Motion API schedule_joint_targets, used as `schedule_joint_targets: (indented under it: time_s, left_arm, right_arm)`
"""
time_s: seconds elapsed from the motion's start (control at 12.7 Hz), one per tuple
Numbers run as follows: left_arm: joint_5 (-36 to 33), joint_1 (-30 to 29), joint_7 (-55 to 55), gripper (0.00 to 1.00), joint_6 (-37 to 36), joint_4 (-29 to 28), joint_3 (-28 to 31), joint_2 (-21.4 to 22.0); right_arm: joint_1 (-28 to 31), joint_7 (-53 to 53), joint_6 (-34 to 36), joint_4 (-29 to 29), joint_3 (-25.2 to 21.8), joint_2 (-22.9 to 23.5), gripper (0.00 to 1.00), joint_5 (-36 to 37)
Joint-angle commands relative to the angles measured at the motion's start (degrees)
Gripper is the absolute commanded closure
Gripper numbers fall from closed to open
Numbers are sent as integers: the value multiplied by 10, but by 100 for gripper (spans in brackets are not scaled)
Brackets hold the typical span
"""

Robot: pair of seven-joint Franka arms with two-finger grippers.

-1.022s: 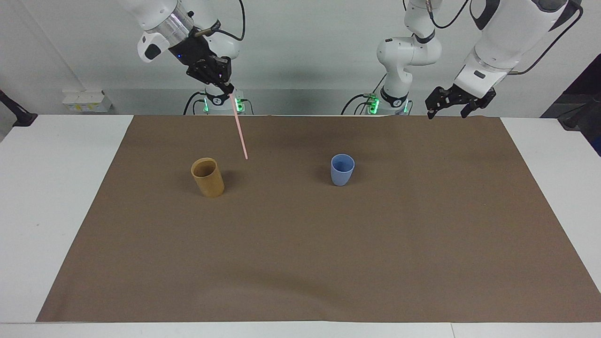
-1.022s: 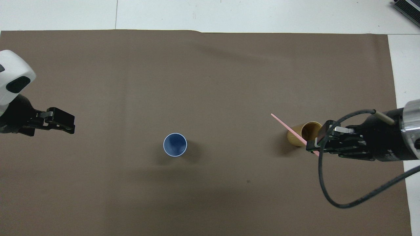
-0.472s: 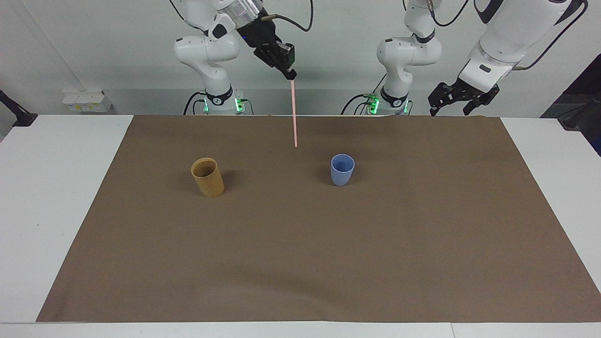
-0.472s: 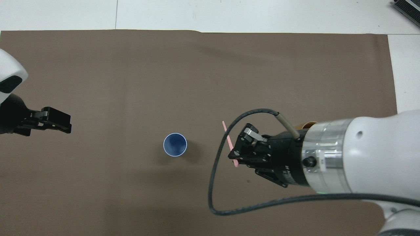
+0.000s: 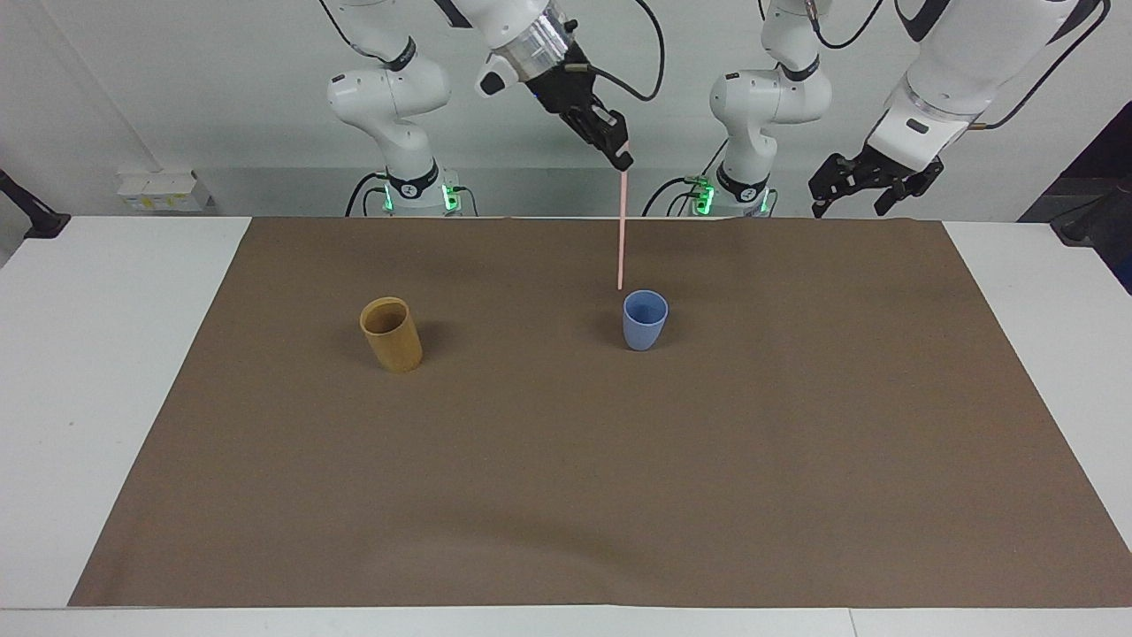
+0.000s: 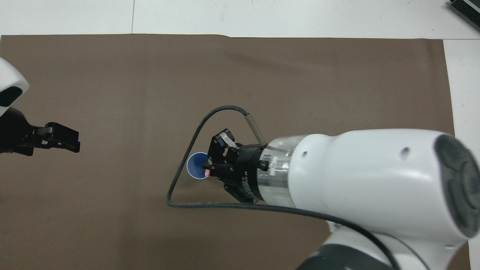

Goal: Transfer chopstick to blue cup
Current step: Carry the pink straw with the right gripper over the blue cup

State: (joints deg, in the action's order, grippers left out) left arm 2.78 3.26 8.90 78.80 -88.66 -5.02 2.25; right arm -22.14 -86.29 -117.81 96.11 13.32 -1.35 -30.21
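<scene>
Next, my right gripper lets go of the pale pink chopstick inside the blue cup [image 6: 202, 167], leaving it leaning against the cup's rim.
My right gripper [image 5: 624, 165] is shut on the top end of the pale pink chopstick [image 5: 621, 232], which hangs nearly upright. Its lower tip ends just above the rim of the blue cup [image 5: 645, 320], at the edge toward the right arm's end. From overhead the right gripper [image 6: 208, 171] covers part of the blue cup [image 6: 195, 167], and only the chopstick's top end [image 6: 207, 173] shows. The left gripper [image 5: 856, 190] hangs open and holds nothing, up over the mat's edge at the left arm's end; overhead it is the left gripper [image 6: 75, 140].
A tan-yellow cup [image 5: 391, 333] stands upright on the brown mat [image 5: 566, 495] toward the right arm's end, level with the blue cup. The right arm's body hides it from overhead. A dark cable [image 6: 180, 161] loops off the right wrist.
The right arm has swung the chopstick from near the tan-yellow cup across to just above the blue cup, turning it nearly upright. The left gripper has barely shifted.
</scene>
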Motion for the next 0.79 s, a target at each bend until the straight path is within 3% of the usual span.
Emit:
schedule_joint_targets:
  time_s: [0.0, 0.31, 0.71]
  left_arm:
    - [9, -9, 2, 0, -8, 4, -3, 3]
    - [8, -11, -1, 0, -9, 3, -3, 4]
    - [8, -11, -1, 0, -9, 3, -3, 3]
  right_arm:
    - [-32, -42, -54, -2, -3, 46, 100, -12]
    - [-46, -69, -74, 18, -3, 65, 100, -44]
    - [-41, -64, -32, 48, -2, 55, 100, -63]
